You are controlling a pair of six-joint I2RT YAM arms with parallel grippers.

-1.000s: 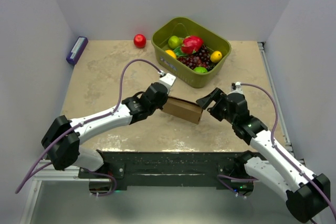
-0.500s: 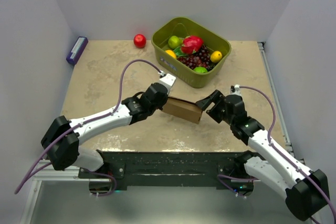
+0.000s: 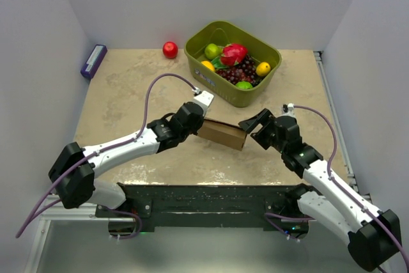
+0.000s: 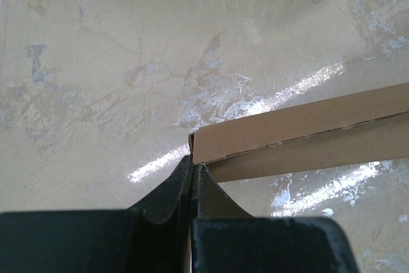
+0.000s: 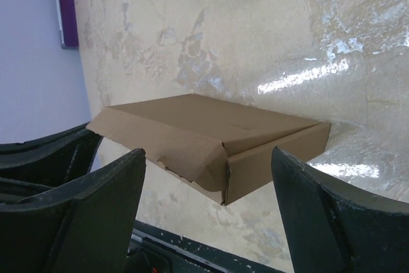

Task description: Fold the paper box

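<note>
I should next pinch that corner (image 5: 226, 165) with my right gripper and straighten the box, because the box lies crooked with a bent flap at that corner.
The paper box (image 3: 222, 133) is plain brown cardboard, folded into a shallow closed shape, held above the table between the two arms. My left gripper (image 3: 203, 124) is shut on the box's left edge; in the left wrist view its fingertips (image 4: 192, 169) pinch the corner of the box (image 4: 307, 135). My right gripper (image 3: 250, 129) is open, just right of the box and apart from it. In the right wrist view the box (image 5: 211, 139) lies between and beyond the spread fingers (image 5: 83, 202), with a torn, bent flap at its near corner.
A green basket (image 3: 254, 97) of fruit stands behind the box. A red apple (image 3: 170, 50) lies at the back. A purple object (image 3: 94, 61) lies by the left wall. The table's front edge (image 3: 211, 187) is near the arms.
My right gripper has dipped slightly. The left gripper and the box have stayed put.
</note>
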